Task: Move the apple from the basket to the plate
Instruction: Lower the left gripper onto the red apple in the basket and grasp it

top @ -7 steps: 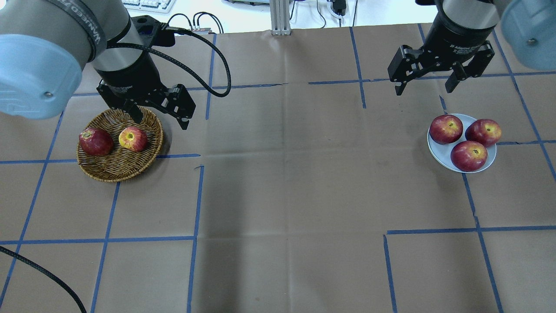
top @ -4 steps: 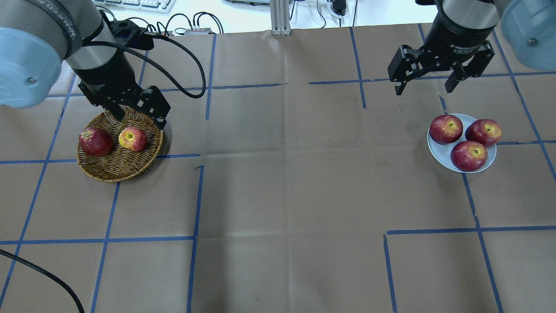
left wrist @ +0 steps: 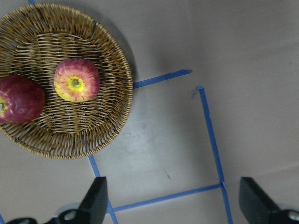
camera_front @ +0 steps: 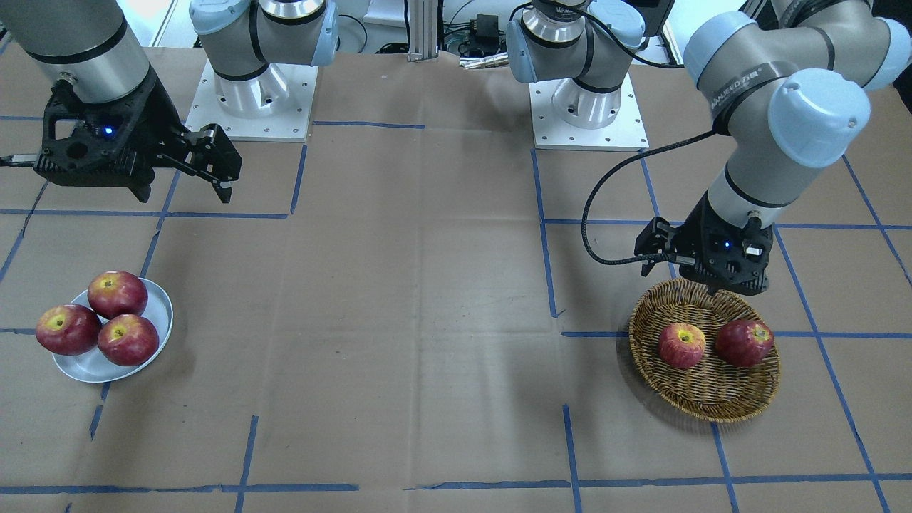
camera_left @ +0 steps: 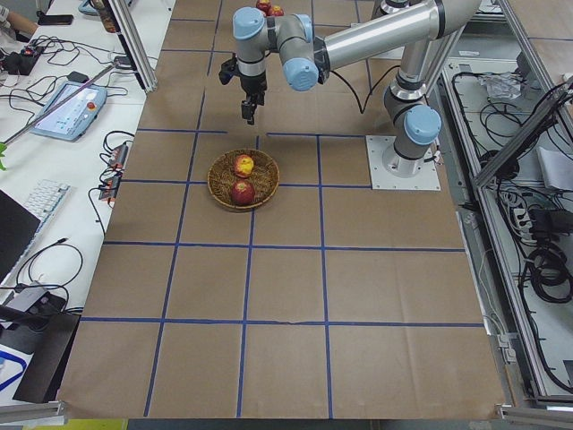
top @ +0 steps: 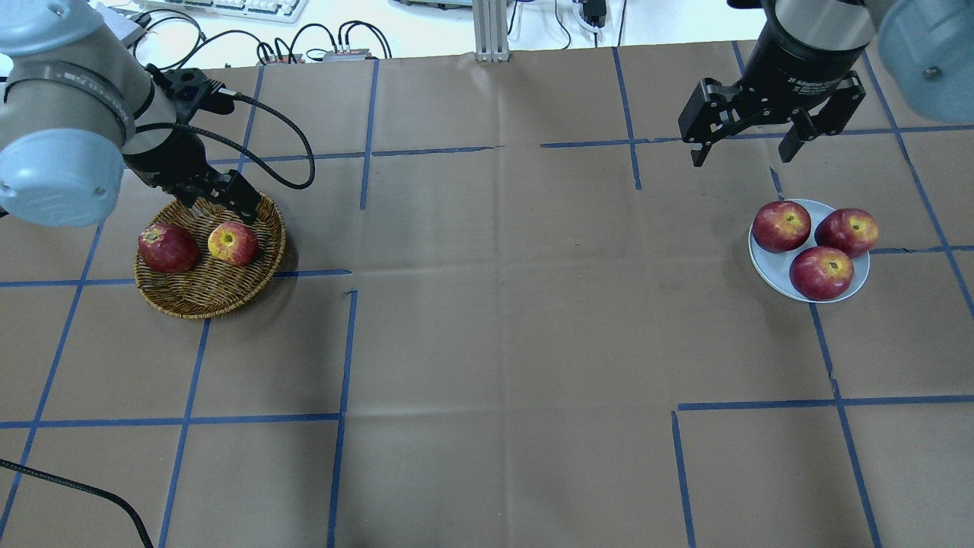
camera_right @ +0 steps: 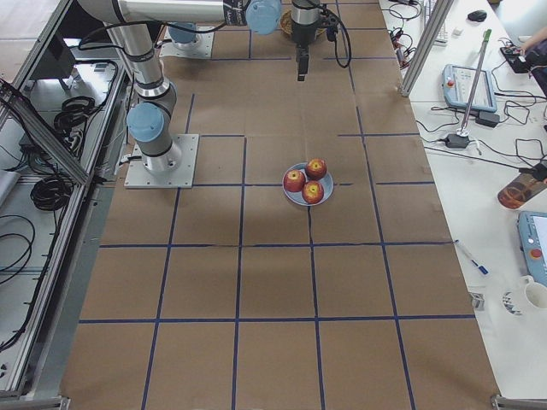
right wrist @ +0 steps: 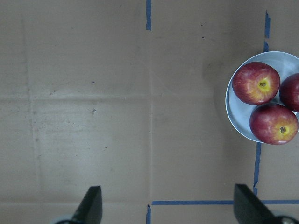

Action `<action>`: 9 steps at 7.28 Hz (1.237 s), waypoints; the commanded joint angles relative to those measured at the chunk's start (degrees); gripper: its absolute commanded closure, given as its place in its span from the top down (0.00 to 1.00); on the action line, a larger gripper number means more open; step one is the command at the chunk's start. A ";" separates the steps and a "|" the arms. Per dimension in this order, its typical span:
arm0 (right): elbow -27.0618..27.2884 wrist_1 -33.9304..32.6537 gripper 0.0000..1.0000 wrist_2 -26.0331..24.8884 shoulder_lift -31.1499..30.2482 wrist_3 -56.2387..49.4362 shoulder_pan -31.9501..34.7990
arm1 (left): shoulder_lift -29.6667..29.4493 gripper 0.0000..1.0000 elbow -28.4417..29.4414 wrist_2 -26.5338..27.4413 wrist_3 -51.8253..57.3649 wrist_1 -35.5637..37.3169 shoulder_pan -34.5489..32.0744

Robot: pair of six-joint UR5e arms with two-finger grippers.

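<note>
Next, my left gripper shuts around the sides of the pinkish-red apple (camera_front: pixel 682 345) (left wrist: pixel 77 80) with the yellow-green stem patch, next to the darker red apple in the wicker basket.
The pinkish-red apple (top: pixel 232 243) with a yellow-green stem patch lies in the wicker basket (top: pixel 198 304) beside a darker red apple (top: pixel 167 248). It also shows in the front view (camera_front: pixel 681 345) and the left wrist view (left wrist: pixel 77 80). My left gripper (top: pixel 217 207) is open and empty, still high above the table, to the right of the basket. The white plate (top: pixel 768 266) at the right holds three dark red apples. My right gripper (top: pixel 743 156) is open and empty, raised behind the plate.
Brown paper with blue tape lines covers the table. The left arm's black cable (top: pixel 289 152) loops behind the basket. Both arm bases (camera_front: pixel 249 92) stand at the table's robot side.
My left arm has swung left and come down, bringing its open gripper closer to the basket, but still high and to its right. The right arm and the apples have not moved.
</note>
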 commanded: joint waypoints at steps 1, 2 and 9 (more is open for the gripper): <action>0.00 -0.16 1.00 0.23 0.04 0.06 0.00 | -1.55 0.99 -3.05 -0.23 2.61 4.06 1.27; 0.00 -0.51 1.00 0.23 0.04 0.06 0.00 | -3.91 0.99 -3.14 -0.06 4.01 7.71 2.15; -0.09 -0.86 1.00 0.41 -0.05 0.06 0.00 | -13.85 0.98 -2.18 -0.14 8.07 11.18 6.20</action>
